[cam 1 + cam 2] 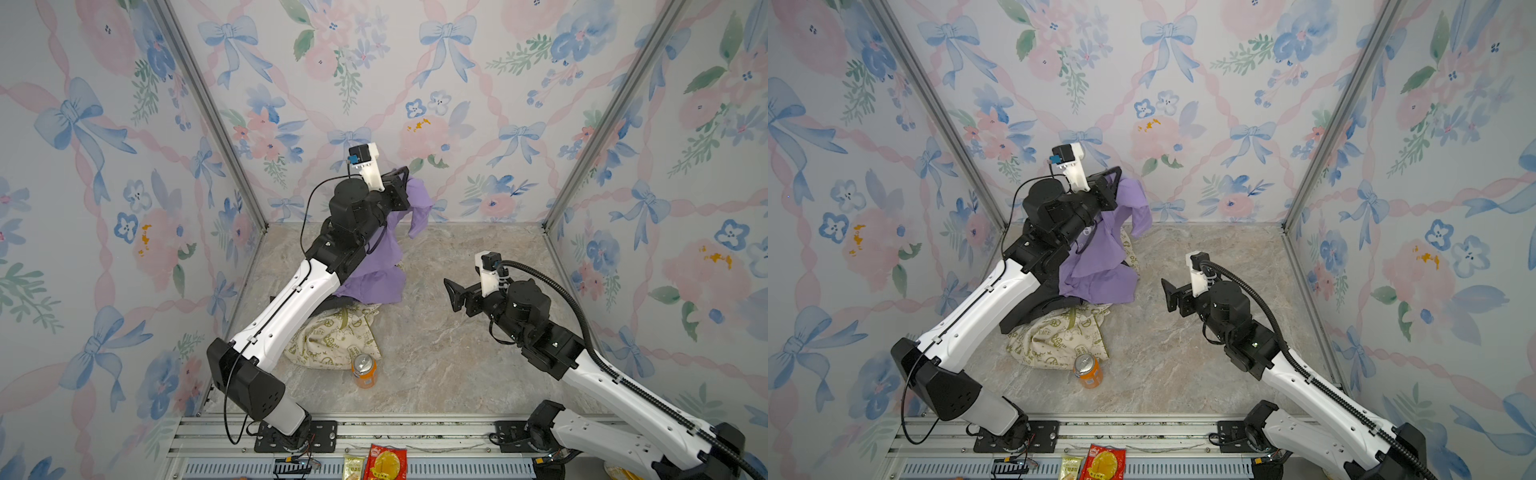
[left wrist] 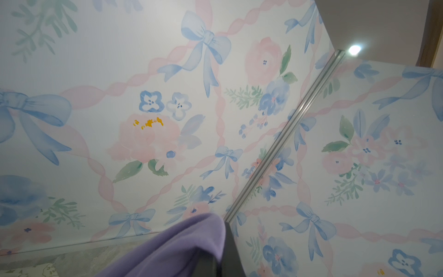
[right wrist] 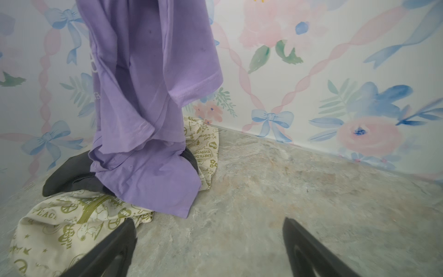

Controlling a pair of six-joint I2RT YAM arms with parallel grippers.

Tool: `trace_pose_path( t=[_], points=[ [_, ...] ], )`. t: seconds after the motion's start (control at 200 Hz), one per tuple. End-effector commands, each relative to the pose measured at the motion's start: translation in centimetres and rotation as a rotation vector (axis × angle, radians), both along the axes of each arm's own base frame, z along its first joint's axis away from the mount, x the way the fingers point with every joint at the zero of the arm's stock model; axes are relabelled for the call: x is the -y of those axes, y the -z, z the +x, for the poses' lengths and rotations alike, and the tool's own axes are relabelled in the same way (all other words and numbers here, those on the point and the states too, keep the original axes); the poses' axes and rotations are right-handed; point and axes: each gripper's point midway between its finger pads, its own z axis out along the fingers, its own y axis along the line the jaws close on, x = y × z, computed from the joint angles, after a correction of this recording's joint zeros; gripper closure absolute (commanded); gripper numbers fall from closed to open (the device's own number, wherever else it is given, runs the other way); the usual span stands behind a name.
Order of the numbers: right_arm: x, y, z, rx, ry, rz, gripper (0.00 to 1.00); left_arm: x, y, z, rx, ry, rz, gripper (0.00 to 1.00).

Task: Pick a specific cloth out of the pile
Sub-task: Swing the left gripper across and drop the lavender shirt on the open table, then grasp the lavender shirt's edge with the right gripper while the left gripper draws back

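Next, my left gripper should drop the lilac-purple T-shirt on the open table, and only then will my right gripper grab it by its right end point(image 1: 416, 197) point(image 3: 188, 50).
The cloth point(image 1: 374, 266) is a lilac-purple T-shirt, lifted high near the back wall by my left gripper point(image 1: 401, 172), which is shut on its top fold. In the left wrist view the lilac fabric point(image 2: 167, 247) drapes over the shut jaws. The shirt hangs down, and its lower end point(image 3: 148, 167) still rests on the pile point(image 1: 332, 336) of a cream cloth with olive prints and a charcoal garment point(image 3: 69, 172). My right gripper point(image 1: 451, 293) hangs open and empty over bare table to the right of the pile, facing the shirt point(image 1: 1100, 266).
An orange can point(image 1: 364, 370) stands upright against the pile's front edge. Snack packets point(image 1: 384, 461) lie on the front rail. Floral walls close in three sides. Marble tabletop point(image 1: 457, 353) stretches between the pile and the right arm.
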Motion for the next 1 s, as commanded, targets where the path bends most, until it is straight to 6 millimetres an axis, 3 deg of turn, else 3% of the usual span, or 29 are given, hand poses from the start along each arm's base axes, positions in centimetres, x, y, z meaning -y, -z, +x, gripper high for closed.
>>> trace_pose_path(
  t=[0.0,0.175,0.235,0.315,0.38,0.435,0.65,0.88,0.995],
  points=[
    [4.0,2.4,0.1,-0.084,0.149,0.007,0.03,4.6,3.6,-0.5,-0.014,0.079,0.081,1.0],
    [8.6,3.7,0.0,-0.128,0.294,0.06,0.03,11.7,12.7,-1.3,-0.106,0.195,0.244,0.99],
    [9.6,3.9,-0.2,-0.137,0.324,0.066,0.03,13.1,15.3,-1.2,-0.127,0.209,0.318,0.81],
    [10.6,4.3,-0.5,-0.147,0.354,0.069,0.03,13.6,18.3,-0.7,-0.161,0.195,0.41,0.38],
    [11.2,4.6,-0.7,-0.155,0.372,0.077,0.03,12.9,19.4,-0.2,-0.183,0.15,0.456,0.13],
    [11.4,4.9,-0.8,-0.165,0.378,0.081,0.03,12.2,19.6,-0.1,-0.18,0.128,0.489,0.02],
    [10.0,6.6,0.0,-0.239,0.323,0.072,0.03,8.3,18.5,-2.1,-0.145,0.066,0.549,0.02],
    [7.0,10.4,1.9,-0.398,0.239,0.058,0.03,0.6,19.4,-5.8,-0.178,-0.056,0.56,0.02],
    [4.9,12.4,3.0,-0.46,0.2,0.007,0.03,-2.1,20.0,-8.4,-0.157,-0.053,0.588,0.02]
  ],
)
